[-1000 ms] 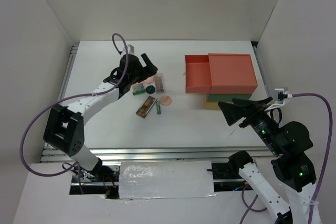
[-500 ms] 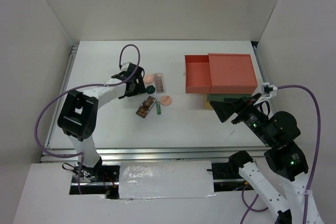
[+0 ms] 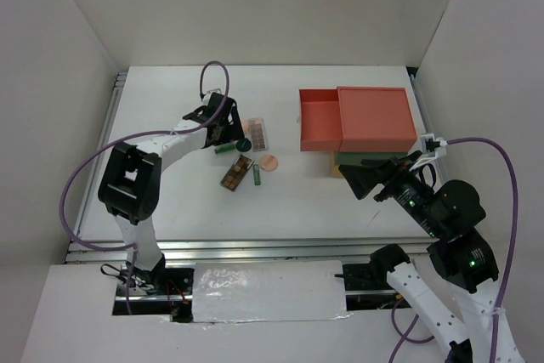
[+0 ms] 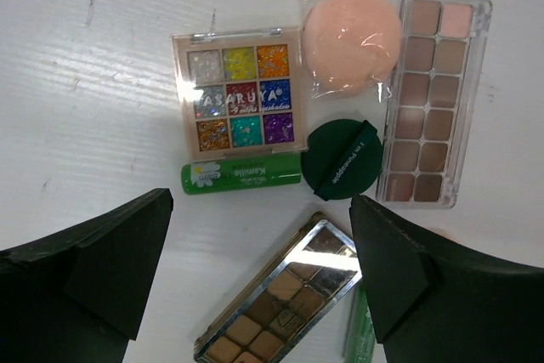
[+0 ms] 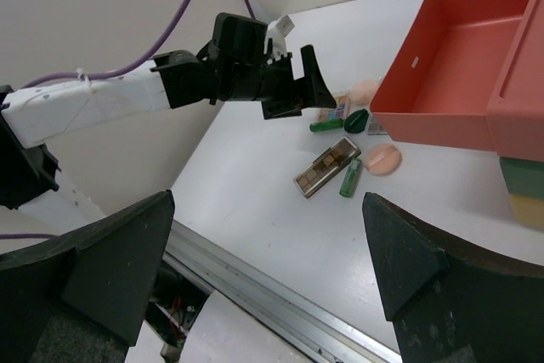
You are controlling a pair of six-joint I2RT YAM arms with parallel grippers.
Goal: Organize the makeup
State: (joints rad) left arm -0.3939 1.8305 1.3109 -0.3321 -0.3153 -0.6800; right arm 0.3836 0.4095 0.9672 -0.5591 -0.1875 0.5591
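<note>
My left gripper is to close next on the body of the green tube (image 3: 225, 148) (image 4: 243, 173) that lies against the edge of the glitter palette, next to the dark green powder puff.
The makeup lies in a cluster on the white table. The left wrist view shows a glitter palette (image 4: 238, 91), a peach puff (image 4: 353, 38), a nude palette (image 4: 433, 99), a dark green powder puff, a green tube (image 4: 242, 176), a brown palette (image 4: 285, 295) and a second green tube (image 4: 361, 337). My left gripper (image 4: 259, 269) is open and empty, hovering above the cluster (image 3: 223, 129). My right gripper (image 5: 268, 269) is open and empty, held high near the box's front (image 3: 365, 180). A second peach puff (image 3: 269, 162) lies right of the brown palette (image 3: 237, 172).
A big box with a red top (image 3: 378, 116) stands at the right, its red drawer (image 3: 320, 121) pulled out to the left and empty; green and yellow drawers show beneath. White walls surround the table. A metal rail (image 5: 280, 295) runs along the near edge.
My left arm has folded in, and its gripper has come down from the far side to above the cluster's left part. My right gripper shifted slightly left, then held still.
</note>
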